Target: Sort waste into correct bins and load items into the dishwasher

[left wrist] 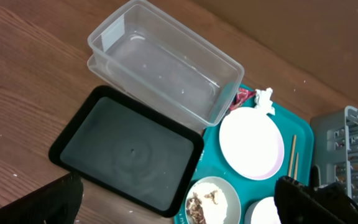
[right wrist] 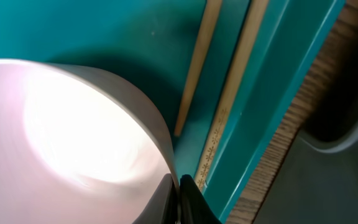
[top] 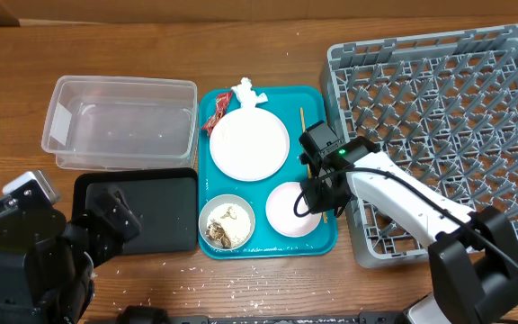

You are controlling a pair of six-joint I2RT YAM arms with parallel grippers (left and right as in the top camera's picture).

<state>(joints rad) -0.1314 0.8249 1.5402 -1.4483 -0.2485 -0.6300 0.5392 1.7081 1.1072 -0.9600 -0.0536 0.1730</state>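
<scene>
I should use my right gripper to set the pinkish-white bowl down on the pegs point(top: 455, 110) just behind the middle of the grey dish rack.
My right gripper point(top: 317, 200) point(right wrist: 178, 186) is shut on the rim of the small pinkish-white bowl point(top: 290, 209) point(right wrist: 73, 137), which sits at the teal tray's front right. Two wooden chopsticks point(top: 302, 135) point(right wrist: 194, 68) lie beside it along the tray's right edge. The round white plate point(top: 249, 144) point(left wrist: 251, 143) is at the tray's middle. A pale bowl with food scraps point(top: 227, 221) point(left wrist: 209, 200) is front left. The white tissue point(top: 245, 91) and red wrapper point(top: 213, 117) lie at the tray's back. My left gripper point(left wrist: 179, 208) is open above the black tray point(top: 138, 214) point(left wrist: 129, 155).
The clear tub point(top: 120, 121) point(left wrist: 166, 68) stands behind the black tray. The grey dish rack point(top: 439, 135) fills the right side, close to the teal tray point(top: 268, 245). Small crumbs dot the table in front of the trays.
</scene>
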